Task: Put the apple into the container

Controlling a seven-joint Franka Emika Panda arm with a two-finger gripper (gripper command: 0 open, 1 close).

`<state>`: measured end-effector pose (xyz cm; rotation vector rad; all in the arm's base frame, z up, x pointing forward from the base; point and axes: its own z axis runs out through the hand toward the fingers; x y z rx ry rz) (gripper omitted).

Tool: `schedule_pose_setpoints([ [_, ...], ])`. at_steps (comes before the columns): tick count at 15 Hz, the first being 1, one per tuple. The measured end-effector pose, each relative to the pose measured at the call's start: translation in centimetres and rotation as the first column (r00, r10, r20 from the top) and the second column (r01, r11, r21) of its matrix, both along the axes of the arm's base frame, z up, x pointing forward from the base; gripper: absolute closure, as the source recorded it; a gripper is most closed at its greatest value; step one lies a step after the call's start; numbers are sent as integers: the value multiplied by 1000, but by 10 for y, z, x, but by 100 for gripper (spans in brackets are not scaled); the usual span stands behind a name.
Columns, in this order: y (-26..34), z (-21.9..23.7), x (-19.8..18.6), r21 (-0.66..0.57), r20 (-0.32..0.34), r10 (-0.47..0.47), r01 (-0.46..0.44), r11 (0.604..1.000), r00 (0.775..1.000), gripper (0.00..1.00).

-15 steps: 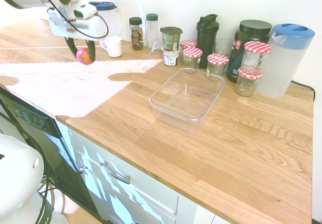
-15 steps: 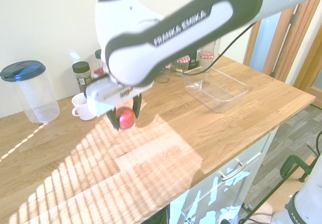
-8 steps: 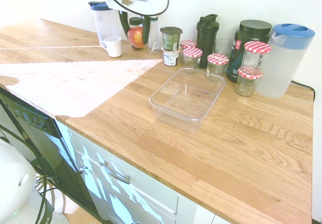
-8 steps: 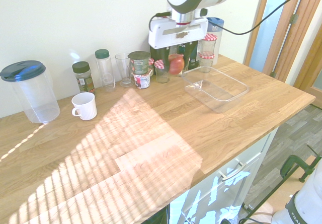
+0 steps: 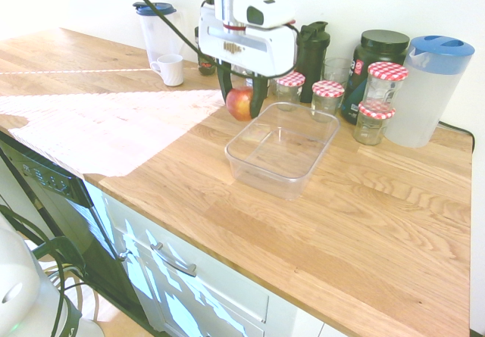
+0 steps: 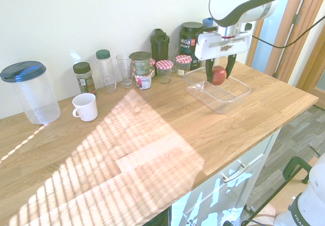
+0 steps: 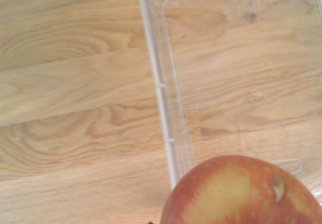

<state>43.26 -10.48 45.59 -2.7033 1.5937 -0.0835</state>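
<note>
The robot's gripper needs to let go of the red apple on the middle of the clear plastic container's bottom (image 5: 272,149) (image 7: 269,121).
The red apple (image 5: 239,103) with yellowish patches hangs in the air, and my gripper (image 5: 242,101) is shut on it. It hovers just over the left rim of the clear plastic container (image 5: 281,148), which sits empty on the wooden counter. From the other side the apple (image 6: 219,75) and my gripper (image 6: 219,74) show above the container (image 6: 219,91) near its far end. The wrist view has the apple (image 7: 241,191) close up, straddling the container's rim (image 7: 163,90), with bare wood seen through the clear bottom.
Jars with red-checked lids (image 5: 328,95), a black shaker bottle (image 5: 312,49), a dark tub (image 5: 375,60) and a blue-lidded pitcher (image 5: 428,87) line the wall behind the container. A white mug (image 5: 169,69) and another pitcher (image 5: 157,26) stand further left.
The arm has swept the apple from the sunlit left part of the counter, past the bottles at the wall, to just over the container's rim, and is about as high as before.
</note>
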Motion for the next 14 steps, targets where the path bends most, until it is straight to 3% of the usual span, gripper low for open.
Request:
schedule_pose_setpoints([
  [5, -29, -44, -12, 0, 19, -46, 46, 999, 999, 100],
  [11, -35, -81, 8, -10, 55, -50, 50, 999, 997, 100],
  [12, -35, -86, 10, -7, 53, -51, 51, 999, 997, 0],
  [14, -34, -93, 12, -3, 48, -55, 56, 998, 997, 0],
])
